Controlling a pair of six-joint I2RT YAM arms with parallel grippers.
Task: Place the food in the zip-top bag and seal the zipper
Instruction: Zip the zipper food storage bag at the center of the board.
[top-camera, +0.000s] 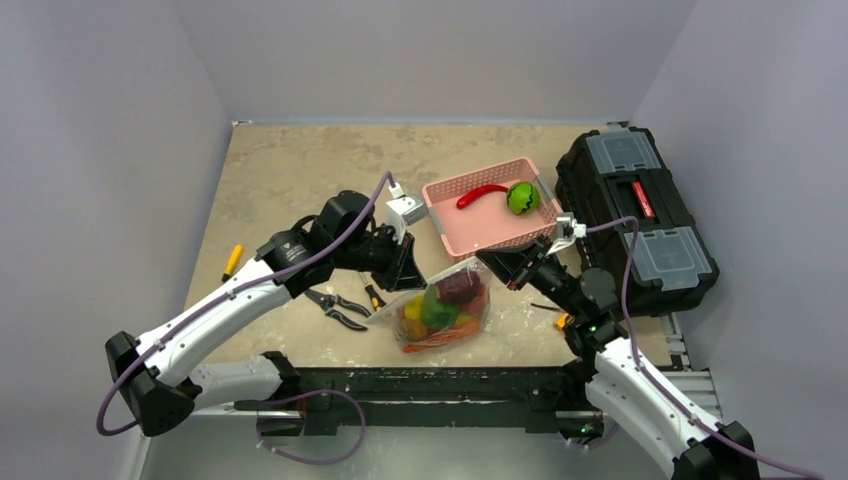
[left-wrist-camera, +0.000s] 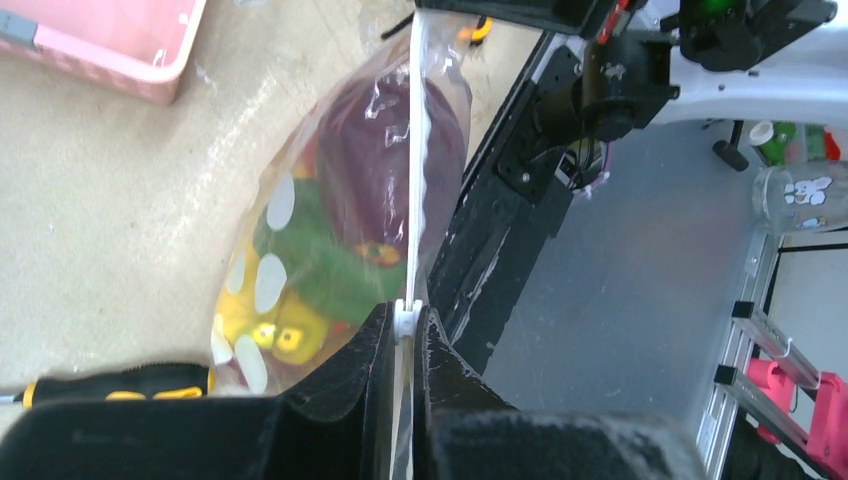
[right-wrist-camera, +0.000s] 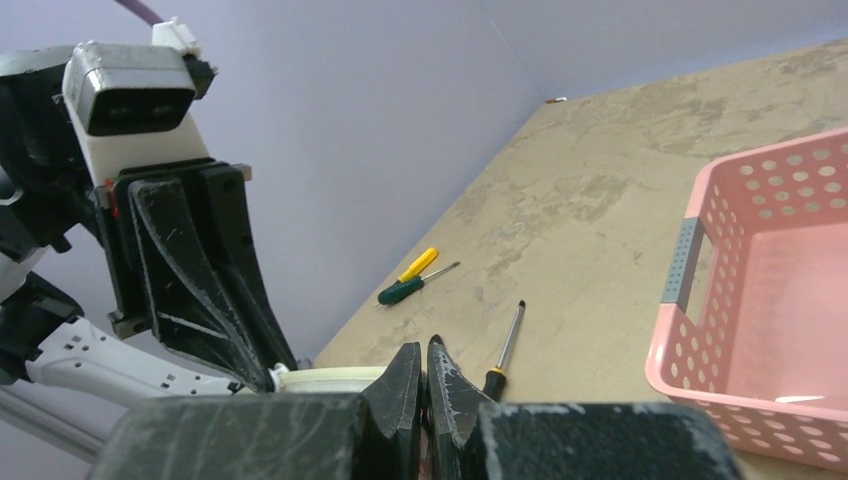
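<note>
Next, my left gripper releases the white slider over the screwdriver handle (top-camera: 369, 291) (left-wrist-camera: 85, 387) next to the pliers, at the end of the bag's zipper.
The zip-top bag (top-camera: 445, 310) lies near the table's front edge, holding food: a dark purple piece (left-wrist-camera: 375, 160), a green piece (left-wrist-camera: 320, 265), yellow corn (left-wrist-camera: 275, 338) and orange pieces. My left gripper (top-camera: 408, 272) is shut on the white slider of the zipper (left-wrist-camera: 413, 150), about midway along the bag's mouth; in the left wrist view the gripper (left-wrist-camera: 405, 312) has the strip running straight out from it. My right gripper (top-camera: 492, 262) is shut on the bag's right corner; in its wrist view the gripper (right-wrist-camera: 424, 348) has the whitish strip (right-wrist-camera: 320, 378) leading left.
A pink basket (top-camera: 445, 225) behind the bag holds a red chili (top-camera: 481, 194) and a green round piece (top-camera: 522, 197). A black toolbox (top-camera: 635, 215) stands at the right. Pliers (top-camera: 335, 308) and screwdrivers (top-camera: 232, 262) (right-wrist-camera: 415, 280) (right-wrist-camera: 505, 345) lie on the table.
</note>
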